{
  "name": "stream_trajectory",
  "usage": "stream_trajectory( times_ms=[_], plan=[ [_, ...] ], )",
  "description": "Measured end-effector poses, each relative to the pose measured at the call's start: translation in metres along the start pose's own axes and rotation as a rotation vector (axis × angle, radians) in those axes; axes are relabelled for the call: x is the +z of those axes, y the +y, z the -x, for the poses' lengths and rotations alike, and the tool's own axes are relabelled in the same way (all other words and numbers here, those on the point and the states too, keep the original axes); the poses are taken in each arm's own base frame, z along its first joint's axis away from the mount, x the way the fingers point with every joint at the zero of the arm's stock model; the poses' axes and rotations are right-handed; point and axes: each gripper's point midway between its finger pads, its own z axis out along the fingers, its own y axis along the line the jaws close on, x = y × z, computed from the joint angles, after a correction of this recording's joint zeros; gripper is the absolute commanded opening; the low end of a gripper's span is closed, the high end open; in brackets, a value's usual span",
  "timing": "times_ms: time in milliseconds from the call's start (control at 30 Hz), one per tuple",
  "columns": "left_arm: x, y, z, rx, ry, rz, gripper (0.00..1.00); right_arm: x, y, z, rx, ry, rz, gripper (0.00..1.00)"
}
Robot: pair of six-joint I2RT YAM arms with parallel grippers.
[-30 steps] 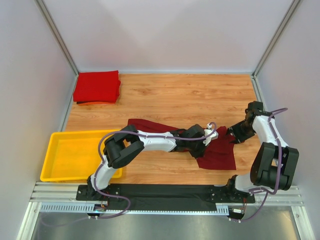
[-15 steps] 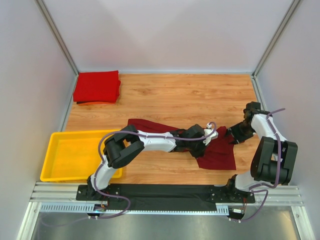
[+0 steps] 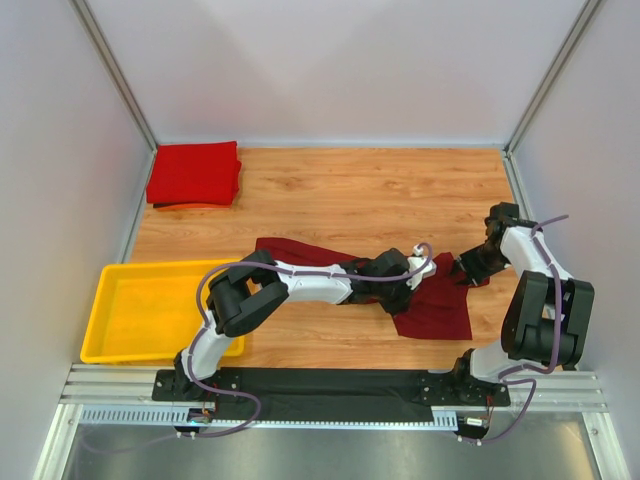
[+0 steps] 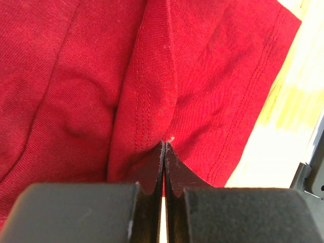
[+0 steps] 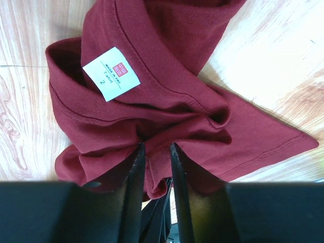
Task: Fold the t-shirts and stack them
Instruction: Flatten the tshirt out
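Note:
The robot's left gripper is pinching the middle of the maroon t-shirt, close to the right gripper, so next the left gripper takes the t-shirt's end [image 3: 267,243] near the yellow tray before lifting.
The dark maroon t-shirt [image 3: 435,310] lies crumpled across the middle right of the table. My left gripper [image 3: 418,274] rests on its middle and is shut on a seamed ridge of the cloth [image 4: 147,101], pinched at the tips of the left gripper [image 4: 164,145]. My right gripper [image 3: 468,268] is at the shirt's right edge. In the right wrist view the right gripper [image 5: 157,148] has its jaws narrowly apart, with a bunched fold of the maroon t-shirt [image 5: 167,96] between them, below the white neck label [image 5: 111,73]. The brighter red t-shirt [image 3: 193,172] sits folded at the back left corner.
A yellow plastic tray [image 3: 100,300] stands at the near left beside the left arm's base. White walls with metal posts close in the wooden table [image 3: 380,190] on three sides. A black rail runs along the near edge.
The right gripper's jaws have narrowed around the shirt fold, and that arm has edged slightly left. The left arm and both shirts have not moved.

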Motion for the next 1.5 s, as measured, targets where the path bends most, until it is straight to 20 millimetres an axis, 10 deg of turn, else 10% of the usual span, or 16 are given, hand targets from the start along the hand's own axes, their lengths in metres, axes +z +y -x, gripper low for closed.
stream_trajectory(
  times_ms=[500, 600, 833, 1033, 1167, 1500],
  plan=[
    [-0.004, 0.003, -0.005, -0.015, -0.006, 0.019, 0.01, -0.003, 0.001, -0.001, 0.002, -0.014, 0.022, 0.0],
    [-0.01, 0.005, 0.001, -0.037, -0.016, 0.047, 0.34, -0.01, 0.003, 0.0, -0.021, -0.035, 0.047, 0.0],
    [-0.084, 0.016, 0.052, -0.164, -0.08, 0.18, 0.5, -0.042, -0.003, 0.03, -0.088, -0.2, 0.083, 0.0],
    [-0.223, 0.111, 0.096, -0.397, -0.264, 0.436, 0.51, -0.083, 0.007, 0.07, -0.149, -0.382, 0.104, 0.0],
    [-0.3, 0.204, 0.046, -0.63, -0.292, 0.657, 0.5, -0.1, 0.002, 0.082, -0.163, -0.463, 0.096, 0.0],
    [-0.295, 0.286, -0.068, -0.962, -0.008, 0.708, 0.49, -0.117, -0.014, 0.112, -0.087, -0.555, 0.056, 0.0]
  ],
)
